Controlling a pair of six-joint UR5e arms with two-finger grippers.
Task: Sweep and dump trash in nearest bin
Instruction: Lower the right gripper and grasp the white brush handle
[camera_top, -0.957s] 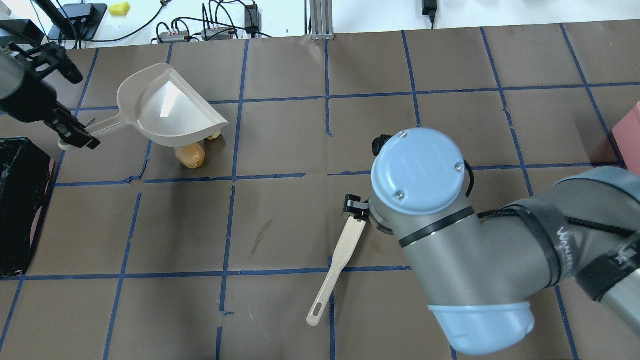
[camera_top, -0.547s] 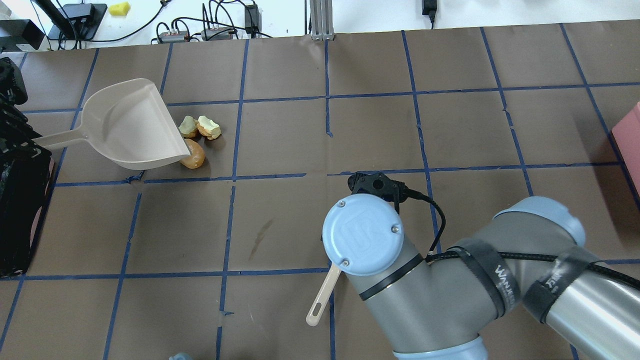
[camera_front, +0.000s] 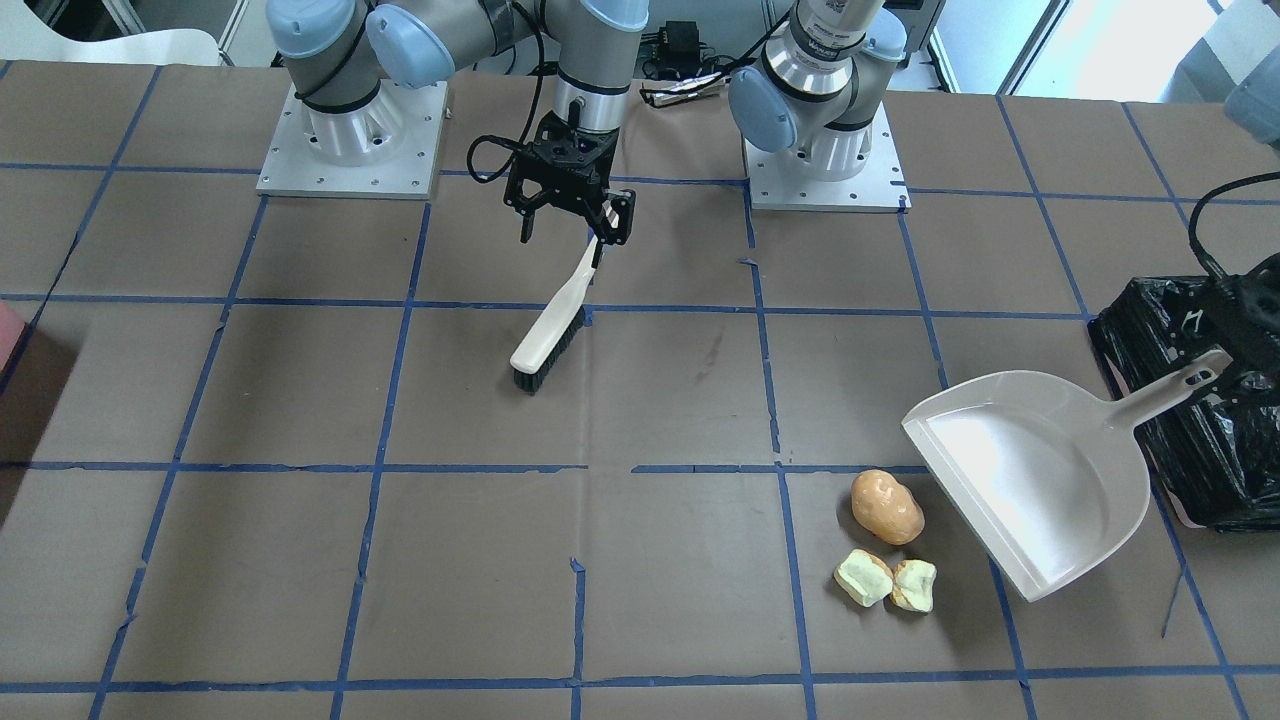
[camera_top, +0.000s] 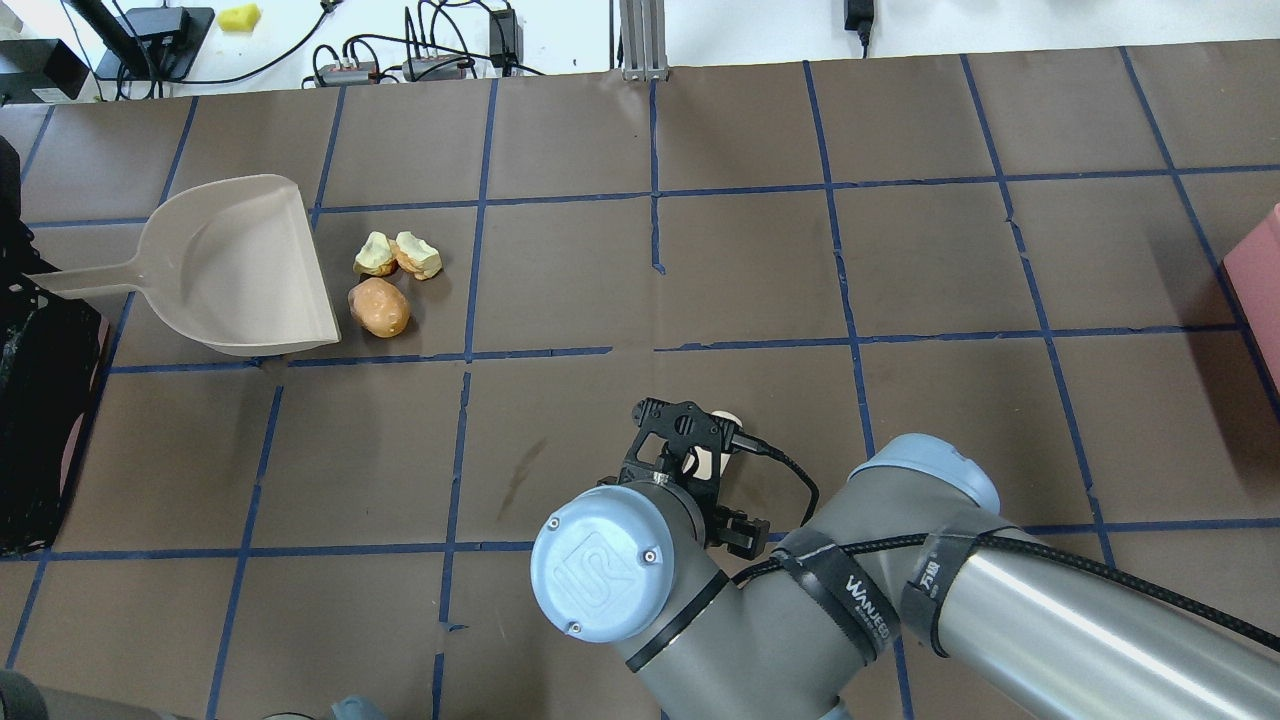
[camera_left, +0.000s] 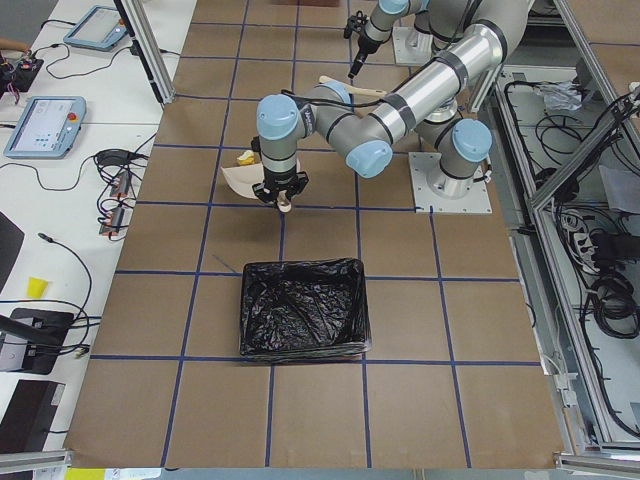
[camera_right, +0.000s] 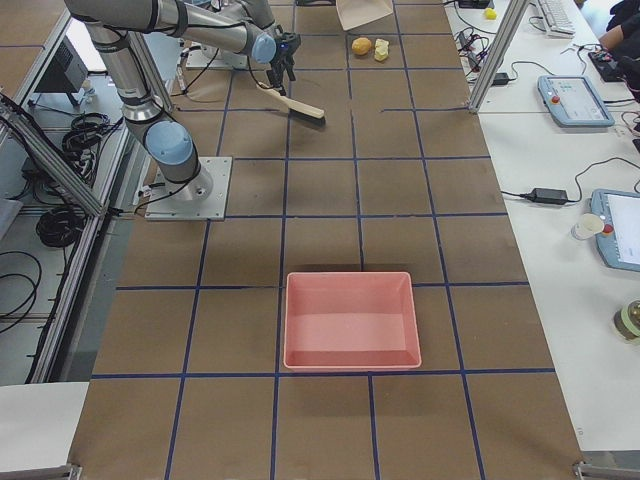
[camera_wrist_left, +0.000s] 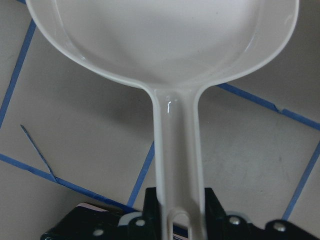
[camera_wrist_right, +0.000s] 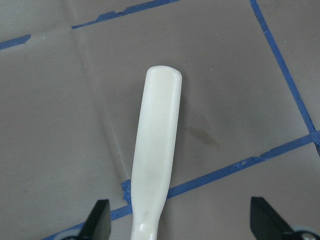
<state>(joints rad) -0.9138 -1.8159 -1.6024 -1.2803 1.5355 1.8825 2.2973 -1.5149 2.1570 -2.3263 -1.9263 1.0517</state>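
Note:
My right gripper grips the handle of the white hand brush next, at the narrow part (camera_front: 593, 246) just behind the brush's wide head.
The trash lies on the brown table as an orange-tan lump (camera_front: 886, 506) (camera_top: 379, 307) and two pale yellow-green chunks (camera_front: 863, 577) (camera_top: 418, 254). The beige dustpan (camera_front: 1040, 470) (camera_top: 235, 270) is held tilted, its open edge low, facing the trash and a small gap away. My left gripper (camera_front: 1222, 362) (camera_wrist_left: 175, 220) is shut on the dustpan handle, above the black-lined bin (camera_front: 1180, 440) (camera_left: 250, 310). A white hand brush (camera_front: 548, 335) (camera_wrist_right: 155, 150) rests bristles-down. My right gripper (camera_front: 572, 228) (camera_top: 690, 455) stands open, its fingers wide on either side of the brush handle.
A pink tray (camera_right: 350, 320) (camera_top: 1262, 270) sits at the table's far right end. Both arm bases (camera_front: 350, 140) are bolted at the robot's edge. Cables and small devices (camera_top: 430, 50) line the far side, beyond the table.
The dustpan has come down from a raised tilt over the trash and moved left, uncovering all three lumps. My right arm has swung back over the brush handle.

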